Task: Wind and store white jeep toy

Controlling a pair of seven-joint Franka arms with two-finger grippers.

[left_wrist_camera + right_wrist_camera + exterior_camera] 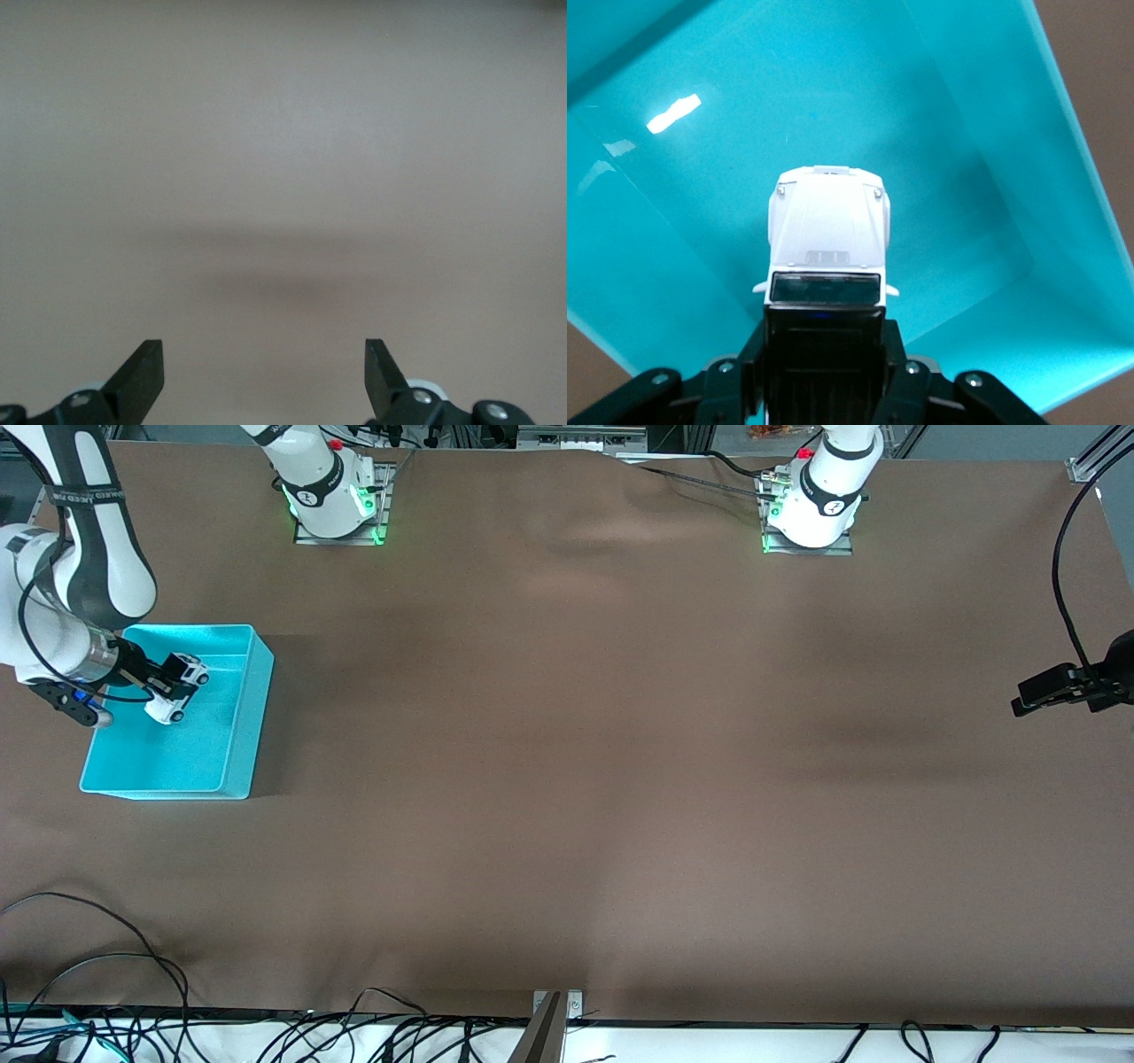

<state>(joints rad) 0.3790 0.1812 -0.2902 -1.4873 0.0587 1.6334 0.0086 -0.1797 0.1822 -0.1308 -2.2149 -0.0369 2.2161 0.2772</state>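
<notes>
I need to use my right gripper to set the white jeep toy down on the cyan bin's bottom, toward the end (197, 698) (868, 232) nearer to me.
The white jeep toy (180, 685) has a black roof and dark windows. My right gripper (168, 682) is shut on it and holds it over the inside of the cyan bin (232, 731), at the right arm's end of the table. In the right wrist view the jeep (828, 235) points its hood to the top of the picture (744, 142), and the fingers (899, 354) press on both sides of its black roof. My left gripper (1045, 693) is open and empty over bare table at the left arm's end; its fingertips (142, 376) stand wide apart in the left wrist view.
A brown cloth (585, 762) covers the table. Cables (106, 974) lie along the edge nearest the front camera. A black cable (1067, 602) hangs by the left arm.
</notes>
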